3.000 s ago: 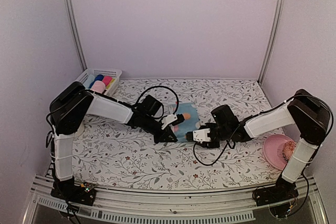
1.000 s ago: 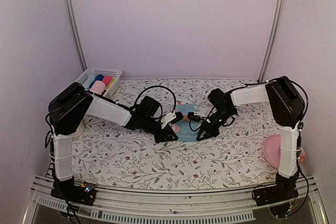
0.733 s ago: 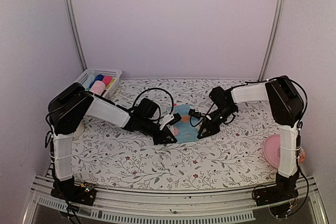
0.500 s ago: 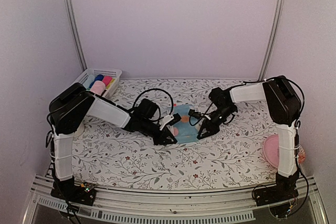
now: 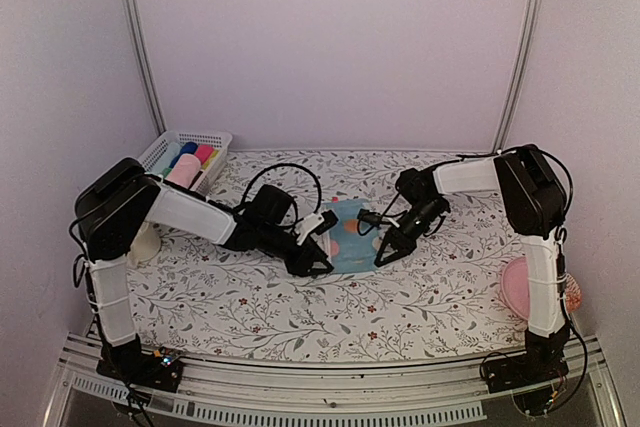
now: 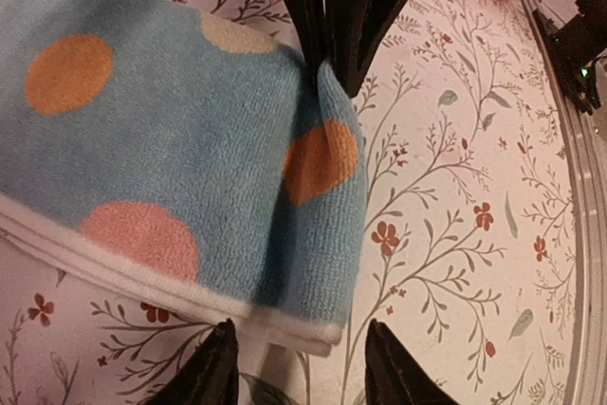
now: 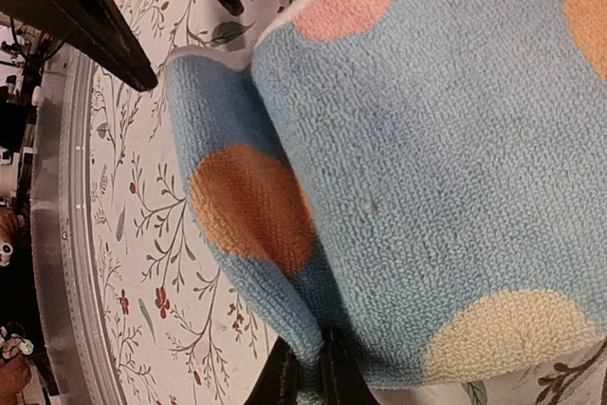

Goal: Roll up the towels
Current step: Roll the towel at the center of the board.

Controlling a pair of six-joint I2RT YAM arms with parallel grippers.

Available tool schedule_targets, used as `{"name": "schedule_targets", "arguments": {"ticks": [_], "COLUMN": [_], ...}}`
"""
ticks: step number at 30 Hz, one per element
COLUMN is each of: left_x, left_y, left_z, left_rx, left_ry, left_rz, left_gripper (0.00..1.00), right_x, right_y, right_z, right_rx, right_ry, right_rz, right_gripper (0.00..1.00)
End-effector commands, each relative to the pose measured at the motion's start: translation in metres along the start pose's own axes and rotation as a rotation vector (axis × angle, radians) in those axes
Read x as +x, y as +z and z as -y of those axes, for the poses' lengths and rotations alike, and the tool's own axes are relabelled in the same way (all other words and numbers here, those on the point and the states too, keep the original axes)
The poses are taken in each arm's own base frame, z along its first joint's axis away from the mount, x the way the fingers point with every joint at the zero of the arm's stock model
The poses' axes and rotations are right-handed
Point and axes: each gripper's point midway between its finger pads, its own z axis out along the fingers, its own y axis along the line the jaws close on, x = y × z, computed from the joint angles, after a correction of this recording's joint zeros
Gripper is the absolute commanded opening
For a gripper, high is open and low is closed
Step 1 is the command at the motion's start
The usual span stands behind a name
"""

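I will move my left gripper inward and pinch the fold [image 6: 324,220] near the orange dot, because its open fingers are only at the white-hemmed end of the towel's fold.
A blue towel [image 5: 349,239] with orange, pink and cream dots lies mid-table, its near edge folded up. In the left wrist view the towel [image 6: 190,158] fills the upper left, and my left gripper [image 6: 299,367] is open, its fingertips astride the white-hemmed near corner. My right gripper [image 5: 385,252] is shut on the towel's right edge; in the right wrist view the towel [image 7: 427,168] fills the centre and right, and the gripper [image 7: 311,381] pinches a fold of it. The left gripper [image 5: 318,264] sits at the towel's near left corner.
A white basket [image 5: 186,155] with several rolled towels stands at the back left. A pink dish [image 5: 527,285] sits at the right edge beside the right arm's base. A pale cup [image 5: 147,243] stands by the left arm.
The right gripper shifted slightly at the towel's right edge and closed on it. The left arm shifted slightly left, staying at the near corner.
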Motion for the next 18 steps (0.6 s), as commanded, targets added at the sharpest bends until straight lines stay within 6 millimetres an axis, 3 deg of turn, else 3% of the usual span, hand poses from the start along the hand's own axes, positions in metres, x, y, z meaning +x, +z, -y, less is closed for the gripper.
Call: {"name": "schedule_targets", "arguments": {"ticks": [1, 11, 18], "left_x": [-0.031, -0.031, -0.023], "left_y": [-0.008, 0.029, 0.039], "left_z": [0.003, 0.009, 0.002], "left_rx": [-0.054, -0.004, -0.019], "left_ry": [0.053, 0.062, 0.046], "left_rz": [0.056, 0.005, -0.016], "left_gripper": [0.46, 0.47, 0.34], "right_x": [0.002, 0.002, 0.002], "right_y": [0.002, 0.002, 0.002], "right_z": [0.005, 0.007, 0.007], "right_rx": [-0.006, 0.002, 0.003], "right_ry": [0.061, 0.067, 0.067], "right_rz": [-0.01, -0.013, -0.014], "right_gripper": [0.07, 0.07, 0.07]}}
